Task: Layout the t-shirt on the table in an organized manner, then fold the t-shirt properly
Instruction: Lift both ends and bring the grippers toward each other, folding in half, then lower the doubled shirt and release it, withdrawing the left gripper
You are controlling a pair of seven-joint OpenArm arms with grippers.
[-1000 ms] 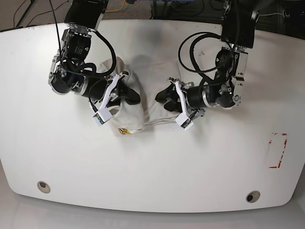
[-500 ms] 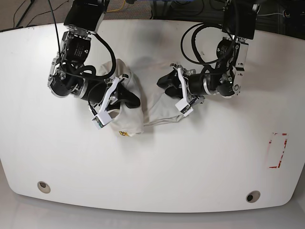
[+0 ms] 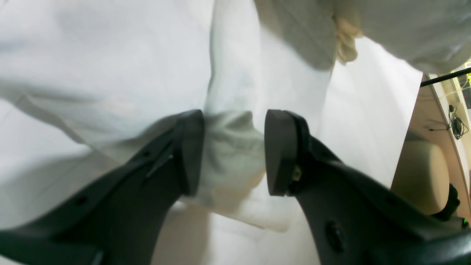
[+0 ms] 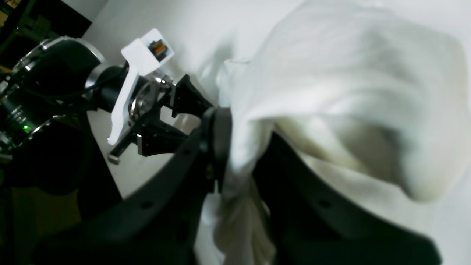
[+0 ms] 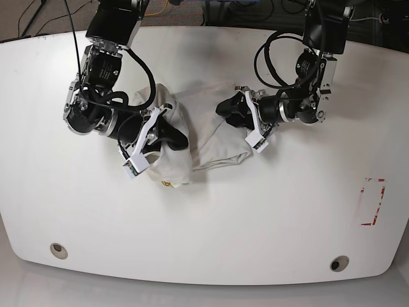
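Next, I let go of the bunched part of the t-shirt with my right gripper on the stretched cloth [image 5: 215, 137] just short of my left gripper's fingers.
The white t-shirt [image 5: 211, 128] lies crumpled at the middle back of the table [image 5: 268, 217], its left part held up by my right gripper. A small yellow badge [image 5: 167, 183] shows at its lower left edge. My left gripper [image 5: 231, 110] is over the t-shirt's right end. In the left wrist view the t-shirt [image 3: 110, 66] lies beneath the left gripper [image 3: 232, 151] pads, which stand apart. My right gripper [image 5: 171, 134] grips the left bunch. In the right wrist view the t-shirt [image 4: 349, 92] is pinched in the right gripper [image 4: 239, 147] and drapes over it.
A red tape rectangle [image 5: 372, 202] marks the table's right side. Two grey grommet holes [image 5: 58, 249] [image 5: 339, 263] sit near the front edge. Cables and dark gear lie beyond the back edge. My left arm [image 4: 55, 92] shows in the right wrist view.
My left gripper has moved right and toward the back. My right gripper has shifted slightly toward the front. The t-shirt now shows wider between them.
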